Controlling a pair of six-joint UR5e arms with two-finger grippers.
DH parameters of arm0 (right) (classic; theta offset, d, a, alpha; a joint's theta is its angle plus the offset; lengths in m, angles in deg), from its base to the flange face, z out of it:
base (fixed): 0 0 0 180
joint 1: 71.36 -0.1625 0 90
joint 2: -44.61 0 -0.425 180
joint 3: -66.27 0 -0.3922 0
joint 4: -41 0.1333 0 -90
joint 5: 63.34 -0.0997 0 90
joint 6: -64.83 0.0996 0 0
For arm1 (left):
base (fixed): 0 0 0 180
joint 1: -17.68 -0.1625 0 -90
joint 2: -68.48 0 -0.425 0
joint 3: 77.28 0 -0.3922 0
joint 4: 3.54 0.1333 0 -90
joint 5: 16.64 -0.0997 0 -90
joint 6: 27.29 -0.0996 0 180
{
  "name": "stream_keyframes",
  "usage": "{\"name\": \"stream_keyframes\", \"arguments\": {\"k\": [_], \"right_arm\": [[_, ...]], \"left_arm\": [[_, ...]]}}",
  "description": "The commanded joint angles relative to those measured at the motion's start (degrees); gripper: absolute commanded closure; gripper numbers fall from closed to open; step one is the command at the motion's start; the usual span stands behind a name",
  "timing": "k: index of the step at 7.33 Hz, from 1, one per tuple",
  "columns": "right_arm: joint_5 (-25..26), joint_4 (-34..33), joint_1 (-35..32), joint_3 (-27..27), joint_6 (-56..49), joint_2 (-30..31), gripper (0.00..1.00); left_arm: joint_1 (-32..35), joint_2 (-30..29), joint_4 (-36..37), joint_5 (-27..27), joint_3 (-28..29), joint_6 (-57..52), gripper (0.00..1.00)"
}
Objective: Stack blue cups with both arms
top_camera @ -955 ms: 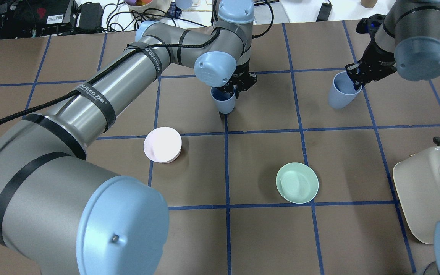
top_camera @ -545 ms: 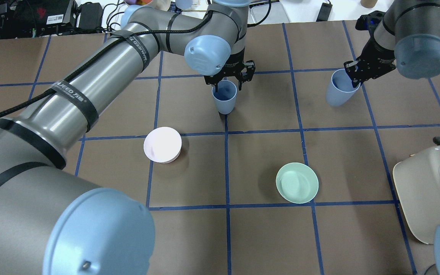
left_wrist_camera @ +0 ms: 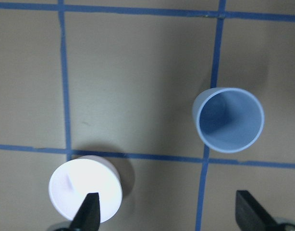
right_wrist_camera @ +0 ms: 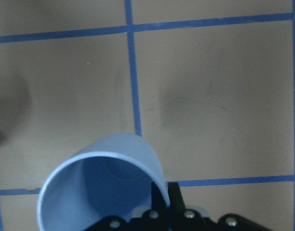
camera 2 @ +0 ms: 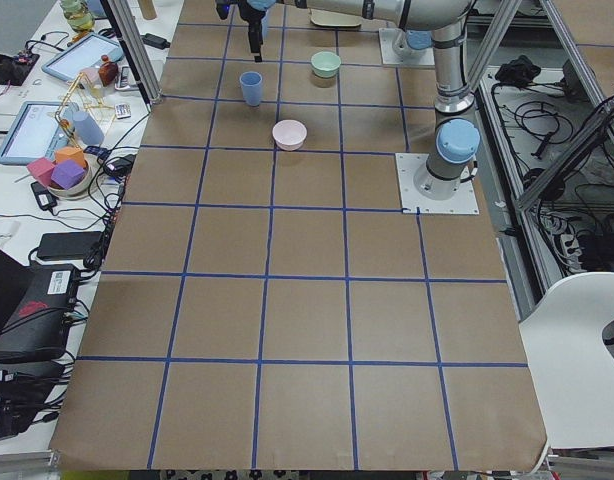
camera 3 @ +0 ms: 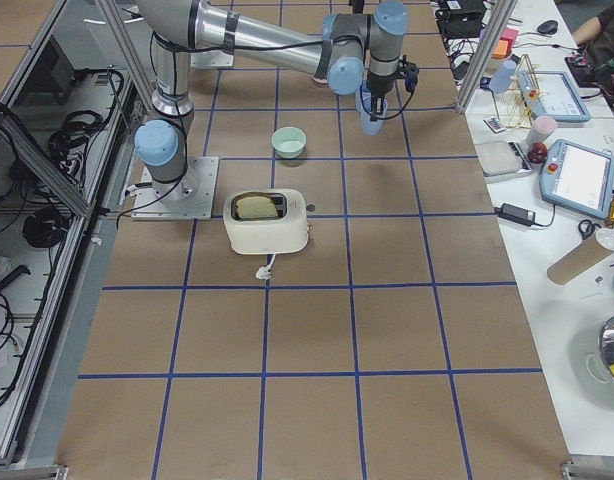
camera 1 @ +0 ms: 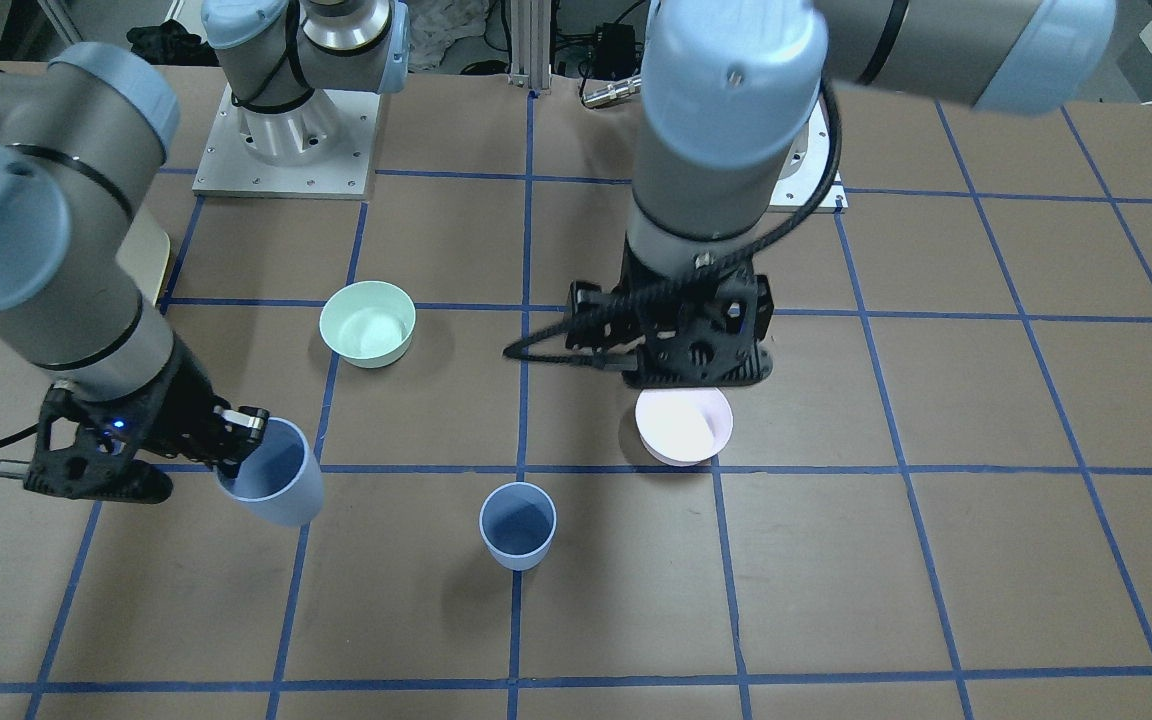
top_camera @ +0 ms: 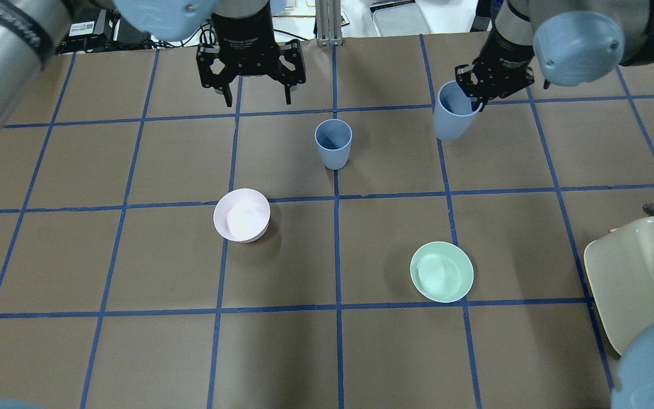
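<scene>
I should release my right gripper's blue cup inside the blue cup standing alone on the table (camera 1: pixel 519 518).
One blue cup (top_camera: pixel 333 144) stands upright and alone on the table near the middle; it also shows in the front view (camera 1: pixel 517 525) and the left wrist view (left_wrist_camera: pixel 228 120). My left gripper (top_camera: pixel 257 102) is open and empty, raised beyond and to the left of this cup, with both fingertips showing at the bottom of the left wrist view (left_wrist_camera: pixel 169 214). My right gripper (top_camera: pixel 474 97) is shut on the rim of the second blue cup (top_camera: pixel 451 116) and holds it tilted above the table, to the right of the standing cup. The held cup also shows in the front view (camera 1: pixel 273 485) and the right wrist view (right_wrist_camera: pixel 102 187).
A pale pink bowl (top_camera: pixel 242 215) sits near-left of the standing cup. A mint-green bowl (top_camera: pixel 441 271) sits near-right. A cream toaster (top_camera: pixel 639 284) stands at the table's right edge. Clutter and cables lie beyond the far edge.
My left gripper has let go of the middle cup, risen and drawn back to the far side, just left of the middle. My right gripper has carried its cup leftward, closer to the standing cup.
</scene>
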Motion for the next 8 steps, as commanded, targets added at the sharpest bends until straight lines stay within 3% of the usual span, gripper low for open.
{"name": "stream_keyframes", "arguments": {"k": [1,2,4,8], "right_arm": [[0.0,2.8,-9.7,-7.1,15.2,-2.9,1.00],[0.1,4.4,-13.6,-9.3,17.9,-5.2,1.00],[-0.4,3.7,-17.1,-12.3,23.0,-9.1,1.00],[0.3,2.6,-17.6,-13.3,22.2,-12.1,1.00]], "left_arm": [[-3.2,10.4,-0.1,-0.4,-7.8,-3.6,0.00],[-6.1,12.2,0.1,-0.5,-10.7,-6.2,0.00],[-8.5,14.6,8.7,0.1,-15.8,-12.3,0.00],[-9.3,15.5,9.0,0.3,-16.8,-12.6,0.00]]}}
